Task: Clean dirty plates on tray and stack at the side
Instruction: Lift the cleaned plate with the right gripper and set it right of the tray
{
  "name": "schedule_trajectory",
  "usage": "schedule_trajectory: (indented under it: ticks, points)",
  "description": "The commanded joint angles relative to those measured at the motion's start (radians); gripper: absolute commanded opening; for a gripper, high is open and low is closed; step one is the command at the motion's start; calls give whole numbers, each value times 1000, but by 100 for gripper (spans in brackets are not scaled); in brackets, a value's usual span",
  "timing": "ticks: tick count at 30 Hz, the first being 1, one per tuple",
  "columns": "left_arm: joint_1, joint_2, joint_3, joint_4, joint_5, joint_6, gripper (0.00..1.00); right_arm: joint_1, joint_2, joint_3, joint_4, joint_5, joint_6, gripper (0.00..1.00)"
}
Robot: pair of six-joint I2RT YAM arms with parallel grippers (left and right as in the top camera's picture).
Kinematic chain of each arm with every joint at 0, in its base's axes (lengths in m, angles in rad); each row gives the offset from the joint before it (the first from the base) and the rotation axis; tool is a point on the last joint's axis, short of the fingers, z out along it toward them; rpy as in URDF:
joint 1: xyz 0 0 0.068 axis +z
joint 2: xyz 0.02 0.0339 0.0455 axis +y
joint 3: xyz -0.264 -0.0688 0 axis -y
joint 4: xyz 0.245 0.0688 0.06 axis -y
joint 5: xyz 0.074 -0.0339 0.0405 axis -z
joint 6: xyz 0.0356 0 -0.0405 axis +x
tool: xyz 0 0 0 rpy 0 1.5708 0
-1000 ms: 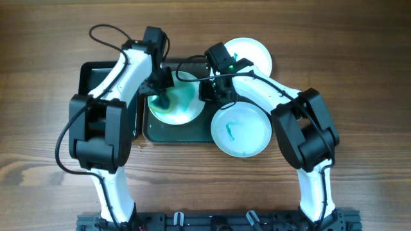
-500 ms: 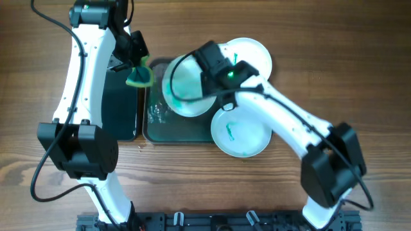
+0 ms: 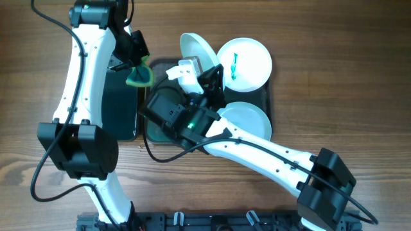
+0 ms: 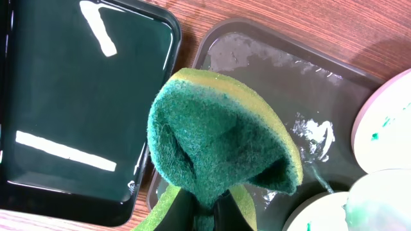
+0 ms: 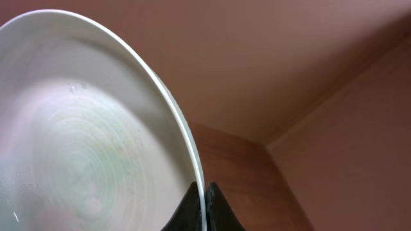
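Observation:
The robot's right gripper will release the pale plate on the wooden table [image 3: 313,97], just outside the tray and next to the white plate. The pale plate is held high above the tray.
My right gripper [image 3: 207,72] is shut on the rim of a pale plate [image 3: 194,50], held tilted on edge high above the dark green tray [image 3: 151,132]. In the right wrist view the fingers [image 5: 201,196] pinch that rim, and the plate [image 5: 83,135] looks wet with a faint green tint. A white plate [image 3: 247,63] with a teal smear lies at the tray's back right. A pale blue plate [image 3: 250,120] lies at its front right, partly under my right arm. My left gripper [image 3: 135,72] is shut on a green-and-yellow sponge [image 4: 218,135] over the tray's left edge.
A black bin [image 3: 119,109] stands left of the tray, and it also shows in the left wrist view [image 4: 77,96]. The tray floor [image 4: 270,70] is wet with foam patches. Brown wooden table lies all round. My raised right arm hides much of the tray's middle.
A second ago the sponge was on the plate in the tray. The left gripper then drew back left with it. The right gripper has lifted the plate and tipped it on edge.

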Motion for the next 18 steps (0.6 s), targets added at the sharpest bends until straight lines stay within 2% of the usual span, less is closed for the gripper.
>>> schedule_trajectory:
  ticks: [1,3,7,11,13,16,18]
  points:
    - [-5,-23,13,5,16,12,4,-1,-32,3,22,39,-29,4]
    - [-5,-23,13,6,16,12,4,-8,-32,3,21,-38,-30,4]
    - [-5,-23,13,6,16,12,4,-67,-32,3,-8,-339,-22,4]
    - [-5,-23,13,6,16,12,4,-259,-41,3,-43,-1065,37,4]
    - [-5,-23,13,6,17,12,4,-412,-52,3,-47,-1445,30,4]
    - [-11,-22,13,6,17,12,4,-634,-62,3,-79,-1780,10,4]
    - [-22,-22,13,6,17,12,4,-758,-63,3,-121,-1850,8,4]
